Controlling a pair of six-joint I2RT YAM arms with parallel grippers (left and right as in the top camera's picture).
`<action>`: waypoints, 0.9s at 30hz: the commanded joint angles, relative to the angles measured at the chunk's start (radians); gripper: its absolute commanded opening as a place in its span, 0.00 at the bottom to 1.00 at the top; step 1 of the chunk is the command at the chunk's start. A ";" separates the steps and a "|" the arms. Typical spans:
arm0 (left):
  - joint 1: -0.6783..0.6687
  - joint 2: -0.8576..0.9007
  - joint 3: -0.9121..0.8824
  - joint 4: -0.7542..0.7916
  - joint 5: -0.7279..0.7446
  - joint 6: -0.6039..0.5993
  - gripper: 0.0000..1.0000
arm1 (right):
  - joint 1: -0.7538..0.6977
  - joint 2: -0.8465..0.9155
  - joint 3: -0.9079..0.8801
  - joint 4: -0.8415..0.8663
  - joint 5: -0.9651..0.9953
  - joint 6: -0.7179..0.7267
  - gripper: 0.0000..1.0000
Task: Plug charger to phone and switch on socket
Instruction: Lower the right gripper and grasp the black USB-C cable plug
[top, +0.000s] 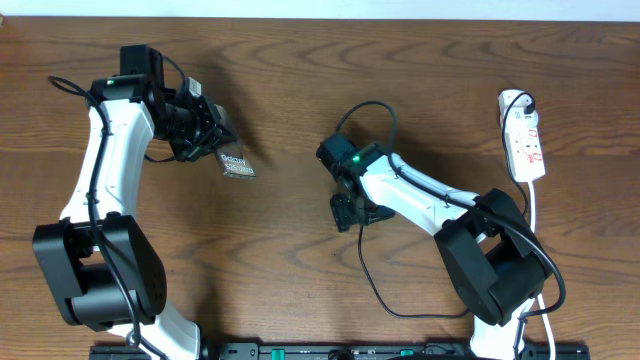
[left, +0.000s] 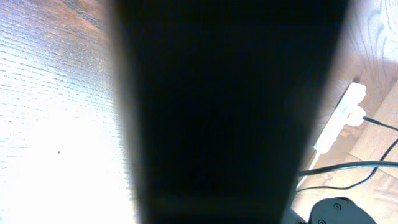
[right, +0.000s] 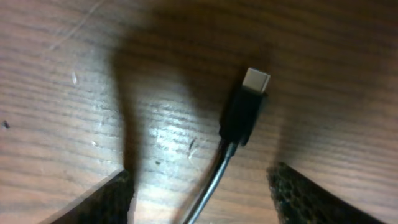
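I will grip the connector's black body (right: 241, 118), metal tip clear, before bringing it to the phone, as my right gripper's fingers straddle the thin cable behind the slanted connector.
My left gripper (top: 207, 135) is shut on the phone (top: 237, 165), a bronze-grey slab held tilted above the table at the left. In the left wrist view the phone (left: 230, 112) is a dark slab that fills the middle and hides my fingers. The charger's black connector (right: 245, 109) with a pale metal tip lies on the wood. My right gripper (right: 199, 183) is open, with one finger on each side of the cable just behind the connector. From above, the right gripper (top: 348, 212) is at the table's middle and the thin black cable (top: 372, 280) trails toward the front.
The white power strip (top: 524, 140) lies at the far right with a white plug in its far end and a white cord (top: 535, 215) running toward the front. It also shows in the left wrist view (left: 345, 112). Both arm bases stand at the front edge.
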 joint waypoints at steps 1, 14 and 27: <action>0.003 -0.031 0.005 -0.002 0.033 0.020 0.07 | -0.009 0.005 -0.039 0.024 -0.005 0.068 0.99; 0.003 -0.031 0.005 0.006 0.121 0.080 0.07 | -0.102 0.005 -0.044 0.030 -0.023 0.156 0.19; 0.003 -0.034 0.005 0.010 0.122 0.084 0.07 | -0.105 -0.012 -0.044 0.030 -0.056 0.127 0.01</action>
